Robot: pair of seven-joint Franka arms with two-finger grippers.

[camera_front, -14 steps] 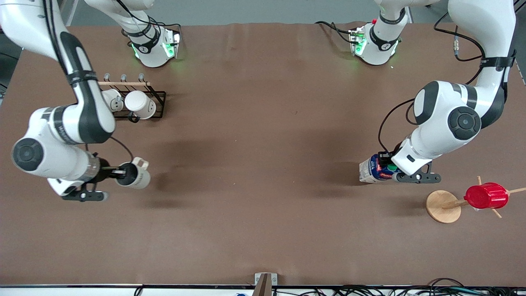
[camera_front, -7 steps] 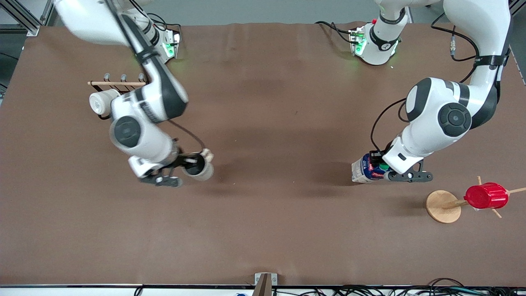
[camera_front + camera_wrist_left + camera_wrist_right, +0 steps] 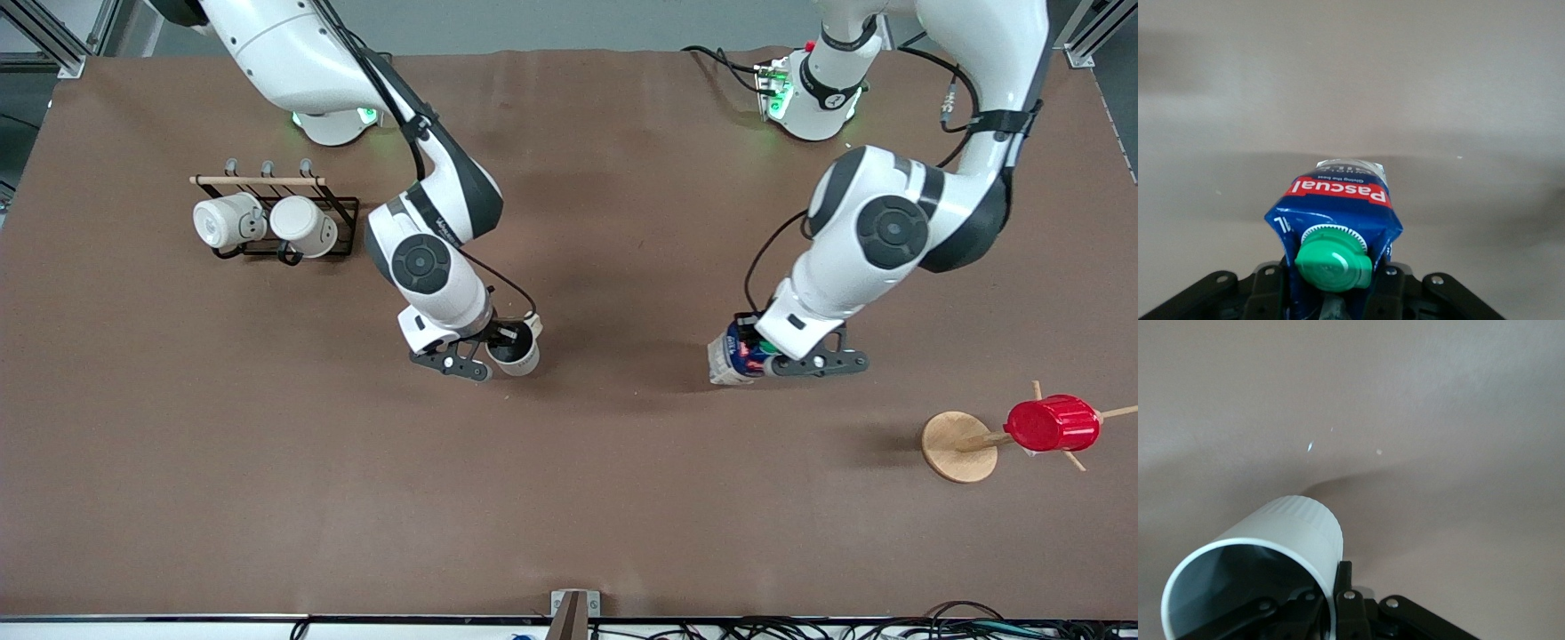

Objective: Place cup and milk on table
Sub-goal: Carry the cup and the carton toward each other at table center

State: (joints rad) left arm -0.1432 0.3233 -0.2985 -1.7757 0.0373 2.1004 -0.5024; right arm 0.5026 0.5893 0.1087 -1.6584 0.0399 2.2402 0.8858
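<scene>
The robot's left gripper will set the milk down on the brown table (image 3: 597, 358) close beside the handle of the cream cup. The milk is held tilted over the table.
My right gripper (image 3: 503, 343) is shut on the rim of the cream cup (image 3: 518, 356), one finger inside the dark interior and one outside. It holds the cup over the middle of the brown table (image 3: 569, 498). In the right wrist view the cup (image 3: 1295, 533) lies tilted in the gripper (image 3: 1331, 603). My left gripper (image 3: 757, 354) is shut on the dark blue milk carton (image 3: 729, 358) and holds it tilted over the table, toward the left arm's end. The left wrist view shows the milk (image 3: 1338, 200), its green cap (image 3: 1333, 259) and red band, between the gripper's (image 3: 1331, 297) fingers.
A black wire rack (image 3: 342, 213) with two white mugs (image 3: 218, 222) with black markings stands toward the right arm's end. A red ribbed cup (image 3: 1053, 423) hangs on a wooden stand (image 3: 956, 446) toward the left arm's end, nearer to the front camera.
My right arm has swung from its end of the table toward the middle, carrying the cup. My left arm has carried the milk toward the middle too, away from the wooden stand.
</scene>
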